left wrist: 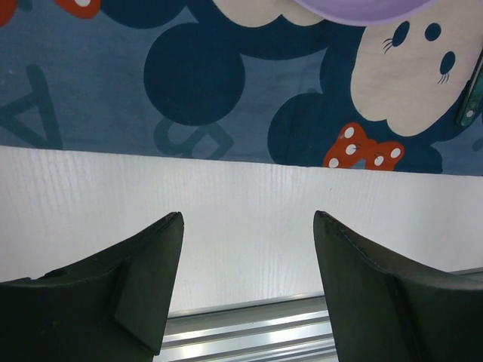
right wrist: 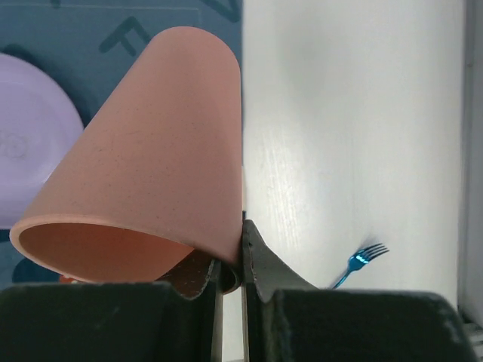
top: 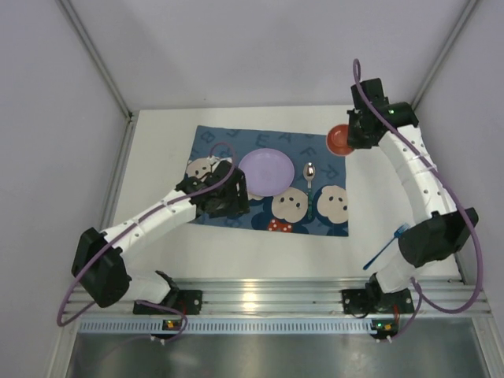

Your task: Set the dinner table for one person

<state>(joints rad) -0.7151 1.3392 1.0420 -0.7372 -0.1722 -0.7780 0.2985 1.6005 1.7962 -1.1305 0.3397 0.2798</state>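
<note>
Next, my right gripper puts the terracotta cup down on the placemat's far corner (top: 324, 152) (right wrist: 185, 28), just beyond the spoon's bowl.
The white dinner table (top: 260, 252) carries a dark-blue cartoon-mouse placemat (top: 236, 142). A lilac plate (top: 265, 172) lies at its middle, and a spoon (top: 309, 177) lies just right of the plate. My right gripper (right wrist: 241, 249) is shut on the rim of a terracotta cup (right wrist: 151, 173), one finger inside and one outside; the cup hangs tilted over the mat's far right corner (top: 339, 139). My left gripper (left wrist: 249, 219) stands open and holds nothing. It hovers over the mat's near left edge (top: 228, 201), beside the plate.
A blue fork (top: 386, 248) lies on the bare table at the right, close to my right arm, and shows in the right wrist view (right wrist: 361, 260). The ribbed aluminium rail (left wrist: 249, 332) runs along the near edge. Grey walls enclose the back and sides.
</note>
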